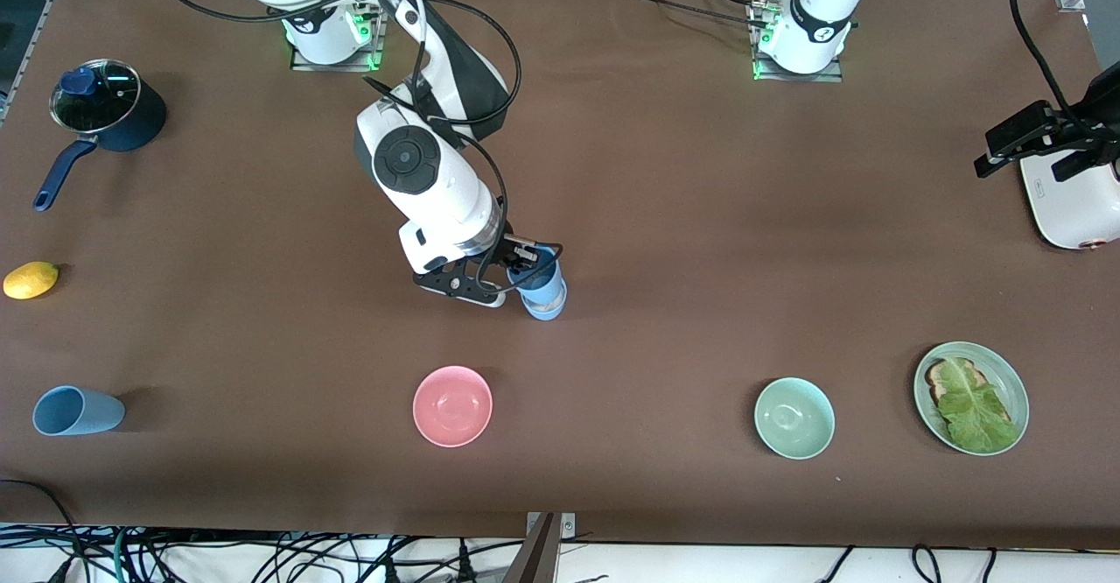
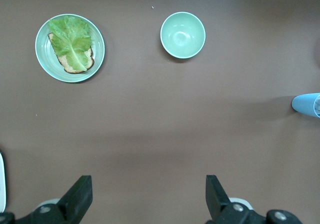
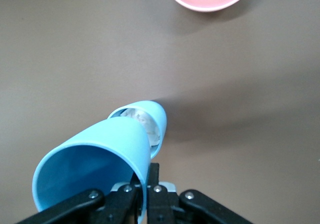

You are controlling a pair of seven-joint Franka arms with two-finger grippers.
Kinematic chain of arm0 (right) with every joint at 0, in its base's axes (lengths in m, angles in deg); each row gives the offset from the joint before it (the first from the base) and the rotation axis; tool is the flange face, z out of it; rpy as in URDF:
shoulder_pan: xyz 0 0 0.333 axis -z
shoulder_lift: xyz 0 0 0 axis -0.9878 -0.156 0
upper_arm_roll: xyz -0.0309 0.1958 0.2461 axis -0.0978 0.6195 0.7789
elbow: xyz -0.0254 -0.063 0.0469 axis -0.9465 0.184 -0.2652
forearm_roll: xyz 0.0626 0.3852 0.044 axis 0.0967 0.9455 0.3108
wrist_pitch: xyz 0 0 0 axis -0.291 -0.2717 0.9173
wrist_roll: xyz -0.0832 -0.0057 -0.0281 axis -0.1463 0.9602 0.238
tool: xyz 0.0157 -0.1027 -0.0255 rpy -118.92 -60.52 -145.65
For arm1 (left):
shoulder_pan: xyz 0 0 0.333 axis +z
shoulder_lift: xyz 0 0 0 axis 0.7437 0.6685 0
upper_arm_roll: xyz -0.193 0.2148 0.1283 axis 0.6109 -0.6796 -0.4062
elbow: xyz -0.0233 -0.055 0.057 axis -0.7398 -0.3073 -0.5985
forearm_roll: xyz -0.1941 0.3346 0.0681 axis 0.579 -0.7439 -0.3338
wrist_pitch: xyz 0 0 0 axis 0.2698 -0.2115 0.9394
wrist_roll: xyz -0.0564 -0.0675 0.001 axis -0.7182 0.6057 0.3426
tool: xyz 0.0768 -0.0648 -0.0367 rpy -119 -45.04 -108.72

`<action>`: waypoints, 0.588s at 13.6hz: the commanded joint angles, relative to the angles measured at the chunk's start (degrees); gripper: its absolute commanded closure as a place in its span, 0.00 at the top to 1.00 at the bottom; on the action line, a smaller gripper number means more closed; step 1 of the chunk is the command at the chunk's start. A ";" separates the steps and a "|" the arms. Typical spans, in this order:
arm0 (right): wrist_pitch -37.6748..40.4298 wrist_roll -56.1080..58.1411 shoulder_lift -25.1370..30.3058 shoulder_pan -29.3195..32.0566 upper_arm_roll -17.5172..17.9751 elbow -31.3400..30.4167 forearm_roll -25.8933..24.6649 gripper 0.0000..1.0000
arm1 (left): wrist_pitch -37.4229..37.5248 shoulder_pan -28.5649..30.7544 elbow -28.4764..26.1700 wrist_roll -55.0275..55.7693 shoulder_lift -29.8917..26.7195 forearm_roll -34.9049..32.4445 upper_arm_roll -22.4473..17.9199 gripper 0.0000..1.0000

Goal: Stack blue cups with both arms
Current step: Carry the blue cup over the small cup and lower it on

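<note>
Next, my right gripper releases the bright sky-blue cup inside the pale blue cup (image 1: 543, 293) (image 3: 143, 126) that is standing on the table. The sky-blue cup is tilted at that cup's mouth now.
My right gripper (image 1: 516, 270) is over the middle of the table, shut on the rim of a bright sky-blue cup (image 1: 535, 270). It holds the cup tilted, base down at the mouth of a pale blue cup (image 1: 547, 305) that stands on the table. In the right wrist view the gripper (image 3: 146, 179) pinches the held cup's (image 3: 95, 154) wall, and the pale cup (image 3: 159, 118) shows something whitish inside. A duskier steel-blue cup (image 1: 77, 410) stands upright near the front edge at the right arm's end. My left gripper (image 1: 1019, 141) waits open and empty (image 2: 147, 199) at the left arm's end.
A pink bowl (image 1: 452, 405), a green bowl (image 1: 794, 417) and a plate (image 1: 1015, 382) with toast and lettuce stand in a row near the front edge. A navy saucepan (image 1: 105, 110) and a yellow fruit (image 1: 31, 279) are at the right arm's end. A white appliance (image 1: 1072, 207) is to the side of the left gripper.
</note>
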 commanded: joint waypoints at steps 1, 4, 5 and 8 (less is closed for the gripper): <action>-0.80 -1.29 -1.89 -1.14 -0.38 2.19 -2.19 0.00 | 0.54 0.47 -0.08 -1.34 -0.22 -2.59 0.86 1.00; -1.42 -1.29 -2.77 -1.49 -0.38 2.19 -2.19 0.00 | 0.54 0.29 -0.08 -1.34 -0.14 -2.94 0.86 1.00; -1.42 -1.29 -2.77 -1.58 -0.38 2.11 -2.19 0.00 | 0.54 0.12 -0.08 -1.34 -0.14 -3.72 0.95 1.00; -1.34 -1.29 -2.95 -2.20 -0.38 1.84 -3.42 0.00 | 0.54 -0.24 -0.08 -1.43 0.13 -5.31 1.04 1.00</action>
